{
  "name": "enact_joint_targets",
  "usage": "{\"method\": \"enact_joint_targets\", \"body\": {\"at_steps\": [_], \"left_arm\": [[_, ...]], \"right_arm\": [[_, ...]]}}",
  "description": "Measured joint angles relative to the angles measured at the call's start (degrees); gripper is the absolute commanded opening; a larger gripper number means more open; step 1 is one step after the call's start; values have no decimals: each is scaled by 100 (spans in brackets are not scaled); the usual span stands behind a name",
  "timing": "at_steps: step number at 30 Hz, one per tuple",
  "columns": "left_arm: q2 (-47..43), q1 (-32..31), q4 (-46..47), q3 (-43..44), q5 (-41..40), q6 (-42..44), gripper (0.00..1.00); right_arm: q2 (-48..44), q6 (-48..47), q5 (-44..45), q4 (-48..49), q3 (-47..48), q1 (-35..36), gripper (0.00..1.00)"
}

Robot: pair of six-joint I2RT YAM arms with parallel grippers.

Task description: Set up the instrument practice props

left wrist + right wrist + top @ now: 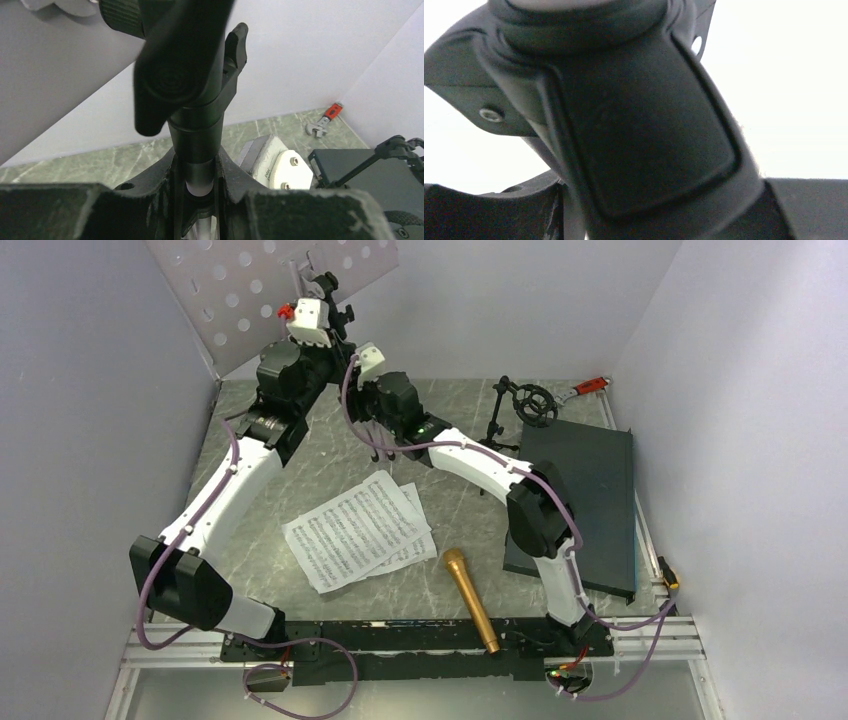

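Note:
My right gripper straddles the wide black clamp part of the music stand, so next my right gripper opens, backs off and closes on the slim lilac leg point(378, 440) below.
The pale lilac music stand stands at the back left, its perforated desk point(270, 285) tilted up against the wall. My left gripper point(325, 312) is shut on the stand's pole point(197, 187), just under the black clamp collar point(192, 105). Just below, my right gripper point(362, 362) is closed around a wide black clamp part of the stand point(639, 125), which fills the right wrist view. Two white music sheets point(360, 530) lie overlapped at the table's middle. The gold microphone point(470, 598) lies near the front edge. The black tripod mic stand point(525, 405) stands upright at the back right.
A dark grey flat slab point(580, 500) lies at the right, beside my right arm's elbow. A red-handled wrench point(590, 387) sits in the back right corner. Pale walls enclose the green marbled table point(260, 500) on three sides.

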Motion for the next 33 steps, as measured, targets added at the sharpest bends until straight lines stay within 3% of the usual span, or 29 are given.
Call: {"method": "enact_joint_targets", "body": {"at_steps": [8, 22, 30, 33], "left_arm": [[0, 0, 286, -177, -31, 616, 3], [-2, -101, 675, -763, -35, 667, 3], [-26, -369, 793, -846, -50, 713, 3], [-66, -431, 793, -883, -66, 710, 3]], "right_arm": [[455, 94, 116, 1167, 37, 35, 0], [402, 339, 225, 1847, -752, 63, 0], [-24, 485, 358, 2114, -1449, 50, 38], [-177, 496, 306, 2085, -1624, 42, 46]]}}
